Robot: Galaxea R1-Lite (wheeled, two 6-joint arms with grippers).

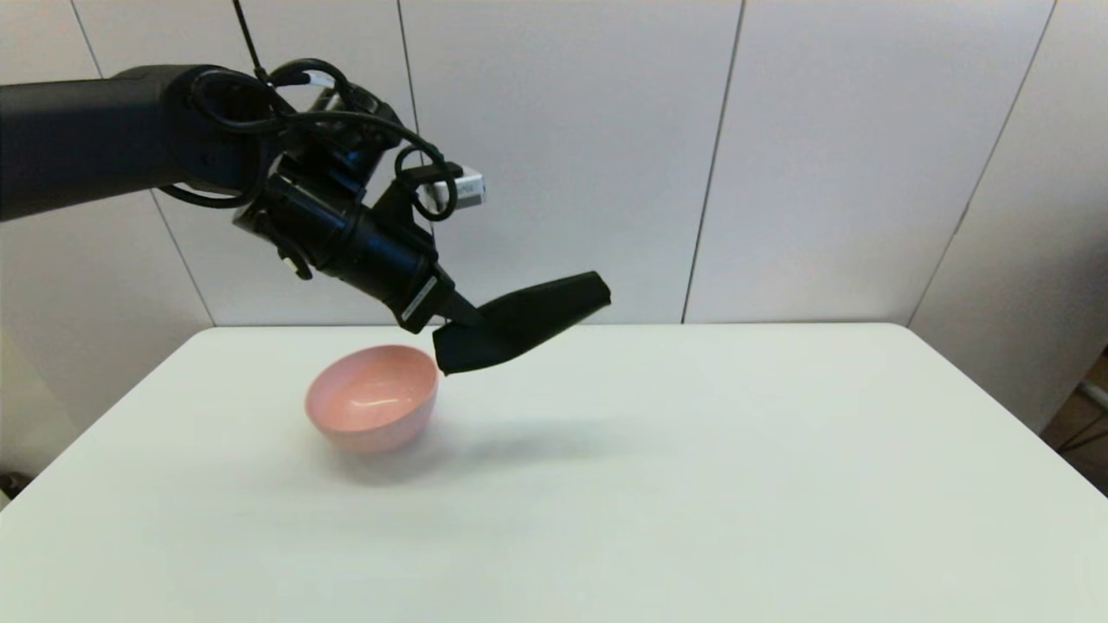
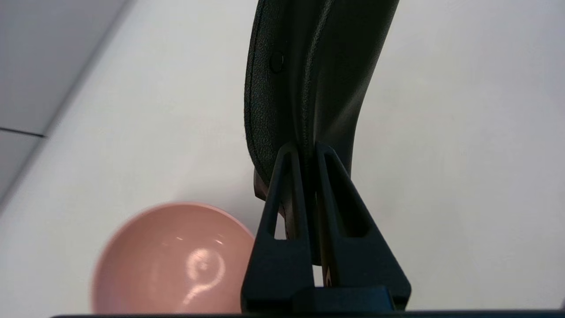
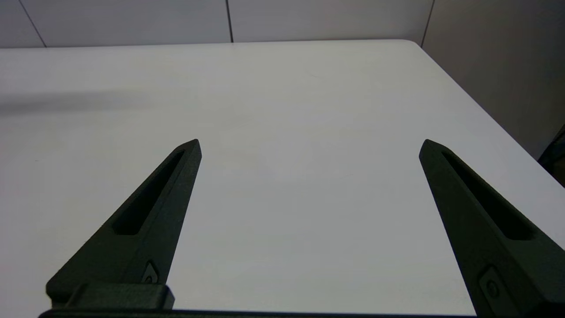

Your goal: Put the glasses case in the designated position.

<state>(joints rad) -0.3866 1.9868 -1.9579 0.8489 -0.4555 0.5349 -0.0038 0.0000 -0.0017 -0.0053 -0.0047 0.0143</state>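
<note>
The robot's left gripper needs to release the glasses case on the table's far edge (image 1: 420,330) (image 2: 51,176) behind the pink bowl, against the wall.
The matte black glasses case (image 1: 524,320) hangs in the air above the table, tilted, just to the right of the pink bowl (image 1: 372,409). My left gripper (image 1: 454,316) is shut on the case's lower end. In the left wrist view the two fingers (image 2: 287,194) pinch the edge of the glasses case (image 2: 309,66), and the pink bowl (image 2: 172,260) sits on the table below. My right gripper (image 3: 309,145) is open over bare white tabletop, with nothing between its fingers; it does not show in the head view. The designated position carries no visible mark.
The white table (image 1: 692,484) stretches wide to the right and front of the bowl. Grey wall panels stand behind its far edge. The table's right edge (image 3: 476,110) drops off beside a wall.
</note>
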